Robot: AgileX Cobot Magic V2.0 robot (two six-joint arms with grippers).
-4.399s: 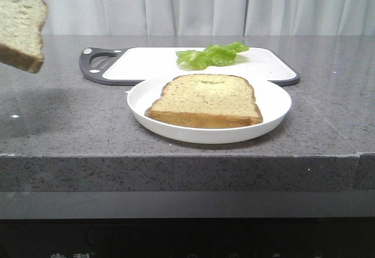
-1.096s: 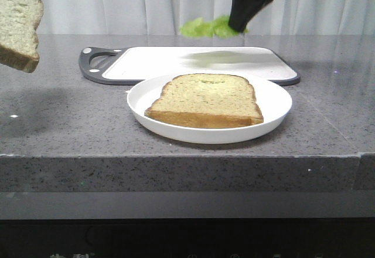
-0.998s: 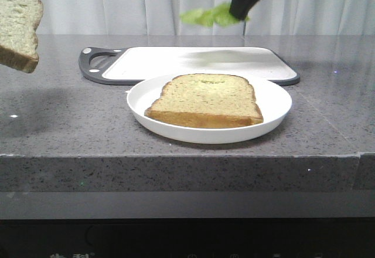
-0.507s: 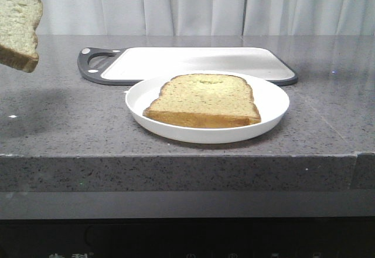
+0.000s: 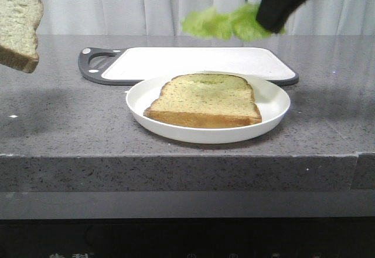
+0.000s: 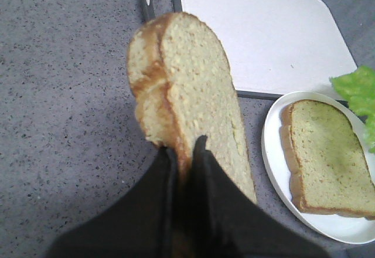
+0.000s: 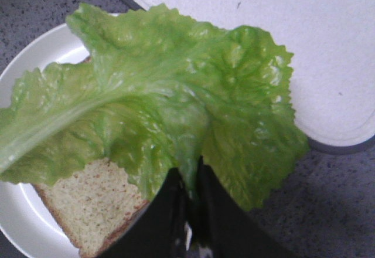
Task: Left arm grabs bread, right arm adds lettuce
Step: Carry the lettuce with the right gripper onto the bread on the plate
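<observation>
My right gripper should release the lettuce on top of the slice (image 5: 217, 87) (image 7: 122, 143) that lies flat in the white plate.
My left gripper (image 6: 186, 146) is shut on the crust edge of the bread (image 6: 181, 88), a thick speckled slice held in the air above the counter; in the front view the bread (image 5: 19, 20) shows at the far left, the gripper out of frame. My right gripper (image 7: 188, 179) is shut on the lettuce (image 7: 164, 99), which hangs over a thinner slice (image 7: 96, 202) on the white plate (image 7: 35, 53). In the front view the right gripper (image 5: 266, 23) holds the lettuce (image 5: 220, 23) above the plate's (image 5: 275, 102) back edge.
A white cutting board (image 5: 176, 61) with a dark rim and handle lies behind the plate. The second slice (image 5: 205, 99) lies flat in the plate. The grey counter's front edge runs just in front of the plate.
The right gripper lifted the lettuce off the board and up almost out of view. It is now back in full view, lower and nearer, over the plate's back. The held bread has stayed put.
</observation>
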